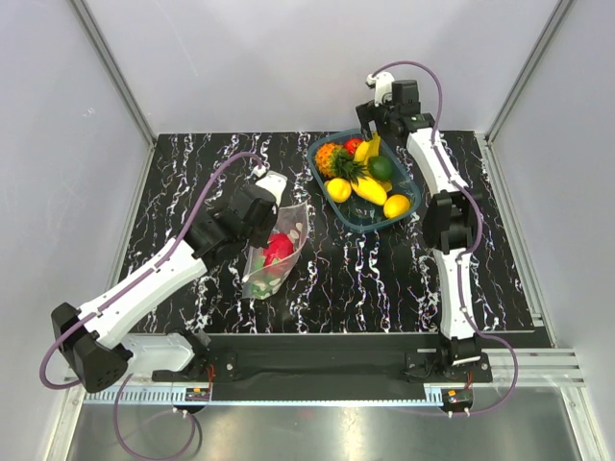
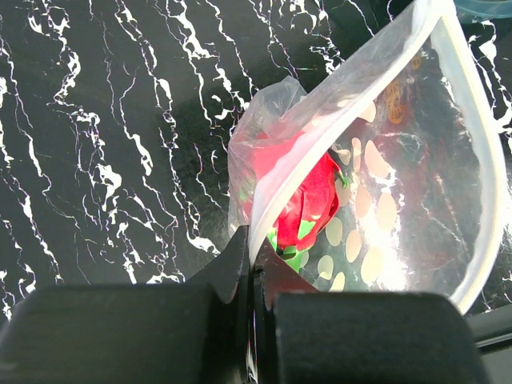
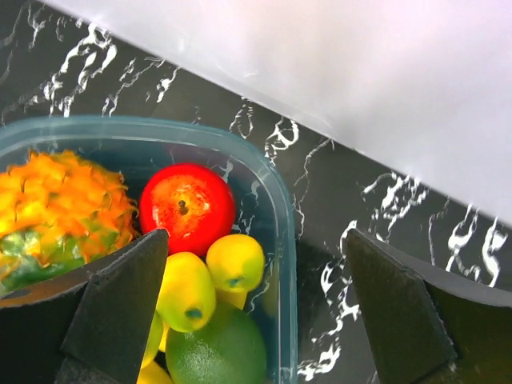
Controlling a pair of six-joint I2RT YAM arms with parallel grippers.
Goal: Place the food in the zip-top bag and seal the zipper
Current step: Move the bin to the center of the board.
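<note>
My right gripper is going to close around the middle of the green avocado (image 1: 381, 168) (image 3: 216, 350), which is next to the banana in the teal basket.
The dotted clear zip-top bag (image 1: 276, 252) lies on the black marbled table with the pink-red dragon fruit (image 1: 278, 248) inside it. My left gripper (image 1: 266, 188) is shut on the bag's whitish zipper edge (image 2: 472, 120), holding the mouth open; the dragon fruit (image 2: 308, 200) shows through the plastic. My right gripper (image 1: 382, 117) is open and empty above the far rim of the teal basket (image 1: 408, 213). In the right wrist view, yellow fruits (image 3: 234, 261) lie between its fingers (image 3: 120, 300).
The basket (image 3: 282, 240) also holds a pineapple (image 3: 56, 208), a red apple (image 3: 187, 208), a green avocado (image 3: 216, 352) and a banana (image 1: 369, 190). White enclosure walls (image 3: 360, 72) stand close behind the basket and at both table sides.
</note>
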